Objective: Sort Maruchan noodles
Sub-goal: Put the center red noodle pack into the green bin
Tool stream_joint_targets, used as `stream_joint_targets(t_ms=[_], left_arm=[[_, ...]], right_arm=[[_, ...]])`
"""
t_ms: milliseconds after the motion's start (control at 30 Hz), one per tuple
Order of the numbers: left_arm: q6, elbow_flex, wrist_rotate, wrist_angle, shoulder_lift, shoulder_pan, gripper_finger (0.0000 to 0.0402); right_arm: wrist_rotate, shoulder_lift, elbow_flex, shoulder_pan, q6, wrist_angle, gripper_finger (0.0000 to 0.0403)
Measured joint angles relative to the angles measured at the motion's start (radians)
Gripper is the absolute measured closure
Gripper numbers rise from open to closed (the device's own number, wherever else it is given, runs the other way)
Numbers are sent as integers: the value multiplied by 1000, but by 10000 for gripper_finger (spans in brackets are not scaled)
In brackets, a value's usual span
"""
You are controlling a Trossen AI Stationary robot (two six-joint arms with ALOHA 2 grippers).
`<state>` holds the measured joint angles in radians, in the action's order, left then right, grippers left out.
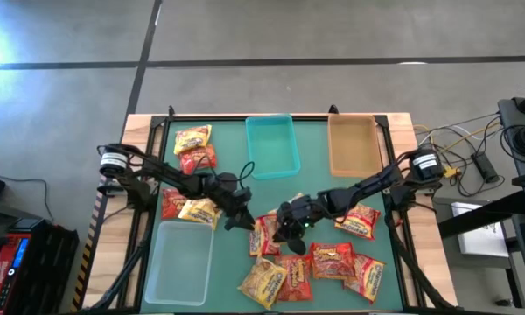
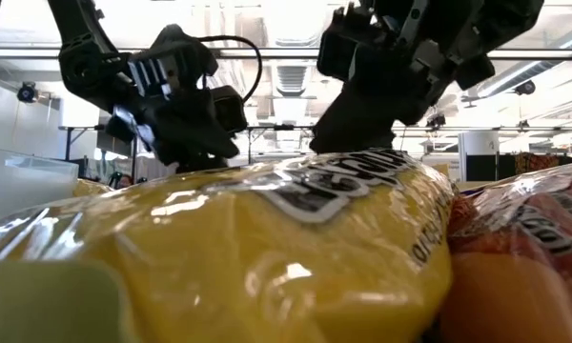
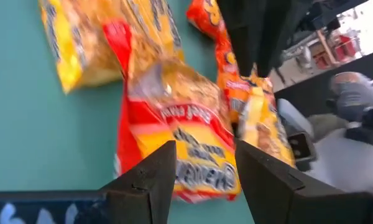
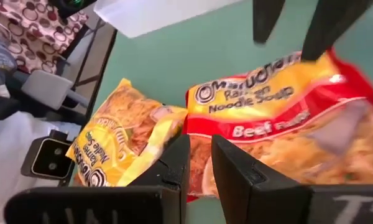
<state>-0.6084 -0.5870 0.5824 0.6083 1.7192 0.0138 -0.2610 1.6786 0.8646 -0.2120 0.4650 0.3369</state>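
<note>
The beef packet lies flat in front of my left gripper's open fingers. My right gripper will tip it up on edge before my left gripper takes its loose end (image 1: 255, 240).
Both grippers are at one red-and-yellow beef noodle packet (image 1: 264, 234) at the table's middle, at the edge of a pile of packets. My left gripper (image 1: 242, 220) (image 3: 205, 152) is open on the packet's left. Its fingers stand on either side of that end of the packet (image 3: 180, 143), and I cannot tell whether they touch it. My right gripper (image 1: 285, 231) (image 4: 200, 146) comes from the right and is nearly shut just above the packet's other end. A yellow packet (image 4: 121, 140) lies beside it on the green mat. My right gripper hovers by the beef packet with nothing (image 4: 199, 127) between its two fingers, reaching slanting down from the table's right side. The packet (image 4: 286, 118) lies flat on the mat and stretches toward the left gripper.
More red and yellow packets (image 1: 331, 260) lie near the front edge, and several others (image 1: 194, 149) sit on the left. A teal bin (image 1: 271, 147) and a tan bin (image 1: 353, 144) stand at the far edge, a clear bin (image 1: 179, 262) at the near left. A yellow packet (image 2: 267, 238) fills the low view.
</note>
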Motion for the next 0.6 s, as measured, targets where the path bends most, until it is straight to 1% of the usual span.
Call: stream_joint_targets(t_ms=[67, 300, 533, 600], left_arm=[[-45, 10, 30, -3, -8, -4, 251], [-183, 53, 56, -6, -36, -41, 251], [-259, 49, 51, -5, -37, -78, 251], [-269, 49, 25, -5, -37, -78, 250]], right_arm=[[0, 26, 0, -5, 18, 4, 347], [6, 74, 2, -6, 46, 3, 346], [56, 87, 5, -8, 27, -100, 346], [60, 86, 5, -7, 25, -113, 346]])
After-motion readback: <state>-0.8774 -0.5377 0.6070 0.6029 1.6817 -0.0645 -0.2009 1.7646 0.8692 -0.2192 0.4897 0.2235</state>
